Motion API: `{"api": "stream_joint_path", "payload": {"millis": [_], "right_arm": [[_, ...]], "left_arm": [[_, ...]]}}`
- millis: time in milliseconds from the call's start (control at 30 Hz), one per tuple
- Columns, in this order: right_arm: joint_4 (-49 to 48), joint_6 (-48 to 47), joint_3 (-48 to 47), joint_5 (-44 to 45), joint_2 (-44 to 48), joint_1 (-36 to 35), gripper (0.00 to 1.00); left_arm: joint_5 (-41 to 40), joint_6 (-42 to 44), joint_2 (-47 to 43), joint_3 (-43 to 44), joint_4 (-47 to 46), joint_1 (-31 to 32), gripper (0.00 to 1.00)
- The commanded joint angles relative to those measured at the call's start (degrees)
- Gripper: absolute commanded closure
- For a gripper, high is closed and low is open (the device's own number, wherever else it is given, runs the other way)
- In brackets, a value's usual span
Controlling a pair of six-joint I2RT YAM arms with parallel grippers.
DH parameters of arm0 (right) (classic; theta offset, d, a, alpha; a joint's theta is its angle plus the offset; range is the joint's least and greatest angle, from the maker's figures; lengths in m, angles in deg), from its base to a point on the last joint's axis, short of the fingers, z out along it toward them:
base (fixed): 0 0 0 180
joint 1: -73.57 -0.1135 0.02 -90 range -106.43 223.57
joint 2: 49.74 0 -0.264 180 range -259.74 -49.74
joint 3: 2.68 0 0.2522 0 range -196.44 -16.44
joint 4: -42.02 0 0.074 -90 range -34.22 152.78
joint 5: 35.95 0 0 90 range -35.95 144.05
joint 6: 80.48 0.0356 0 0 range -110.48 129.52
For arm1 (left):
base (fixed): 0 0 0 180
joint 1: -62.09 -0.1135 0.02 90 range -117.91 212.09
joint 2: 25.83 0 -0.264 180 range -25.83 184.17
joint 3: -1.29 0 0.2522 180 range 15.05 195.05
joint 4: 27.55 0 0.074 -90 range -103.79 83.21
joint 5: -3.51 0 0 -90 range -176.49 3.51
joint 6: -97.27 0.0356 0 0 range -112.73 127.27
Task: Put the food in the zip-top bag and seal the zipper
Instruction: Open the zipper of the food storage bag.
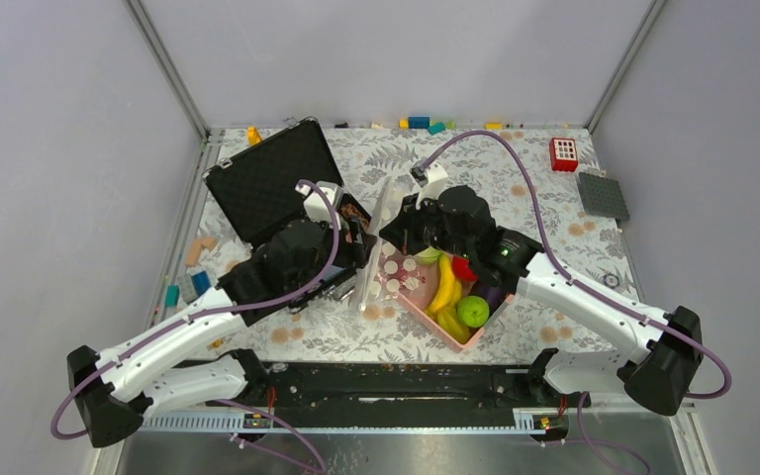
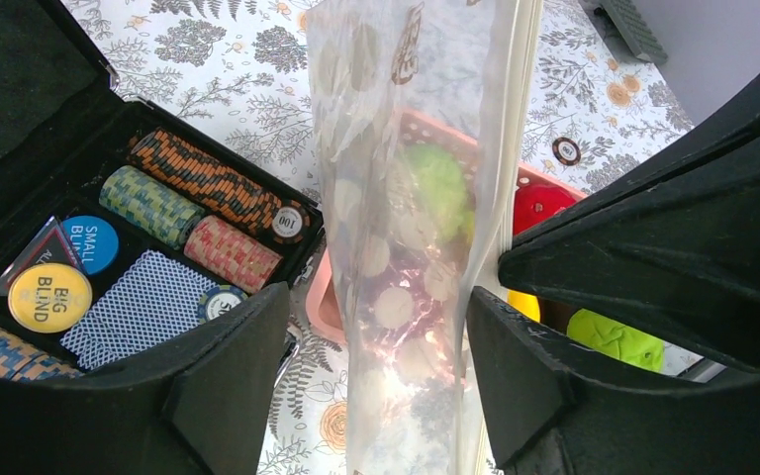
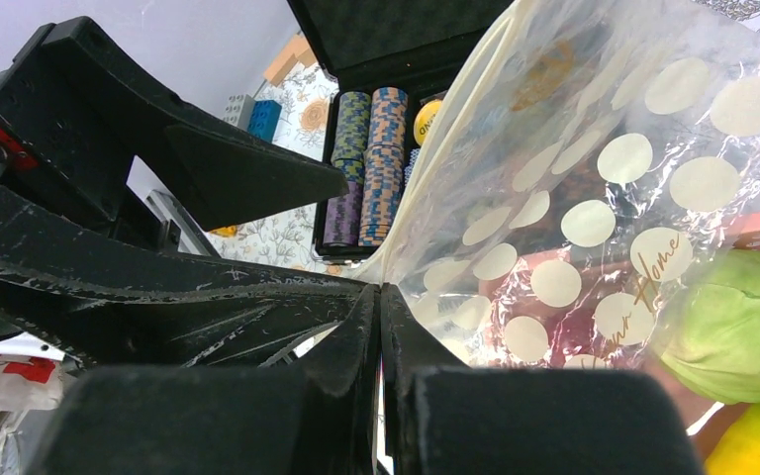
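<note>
I can see my left gripper is still open around the bag [image 3: 408, 216], so next it should close and hold the bag before my right gripper goes to the basket for food.
The clear zip-top bag [image 1: 376, 259] with pale dots stands upright between my two grippers. My right gripper [image 3: 378, 307] is shut on the bag's edge [image 3: 594, 178], beside the pale zipper strip [image 3: 445, 148]. My left gripper [image 2: 376, 386] is open, one finger on each side of the bag [image 2: 406, 247]; the zipper [image 2: 515, 129] runs along the bag's right edge. The food lies in the pink basket [image 1: 411, 305] behind the bag: banana [image 1: 444, 282], lime [image 1: 472, 311], apple [image 1: 463, 267], eggplant [image 1: 493, 294] and cabbage [image 3: 742, 317]. No food shows inside the bag.
An open black poker case [image 1: 267, 183] with chip stacks [image 2: 198, 178] lies just left of the bag. A red block [image 1: 563, 153] and grey baseplate [image 1: 603, 195] sit at the back right. Small blocks [image 1: 418, 123] line the back edge, others [image 1: 196, 250] the left edge.
</note>
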Motion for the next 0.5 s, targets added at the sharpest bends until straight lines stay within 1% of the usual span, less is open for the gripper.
{"api": "stream_joint_path", "payload": {"millis": [0, 133, 233, 367, 433, 467], "right_arm": [[0.6, -0.5, -1.8, -0.3, 1.2, -0.1, 1.0], [1.0, -0.6, -1.8, 0.3, 1.4, -0.1, 1.0], [1.0, -0.7, -1.6, 0.8, 1.4, -0.1, 1.0], [0.8, -0.5, -1.4, 1.6, 1.3, -0.1, 1.0], [-0.1, 0.2, -0.8, 2.6, 1.3, -0.1, 1.0], [-0.7, 0.7, -0.5, 3.4, 1.4, -0.1, 1.0]], "left_arm": [[-1.7, -0.6, 1.0, 2.0, -2.0, 0.0, 0.36], [-2.2, -0.5, 1.9, 2.5, -1.8, 0.0, 0.44], [-1.7, 0.2, 2.8, 3.0, -1.9, 0.0, 0.55], [-0.6, 0.9, 3.6, 3.4, -1.8, -0.1, 0.79], [-0.2, 0.9, 3.7, 3.4, -2.0, 0.0, 0.98], [0.0, 0.8, 3.6, 3.4, -2.0, 0.0, 1.0]]}}
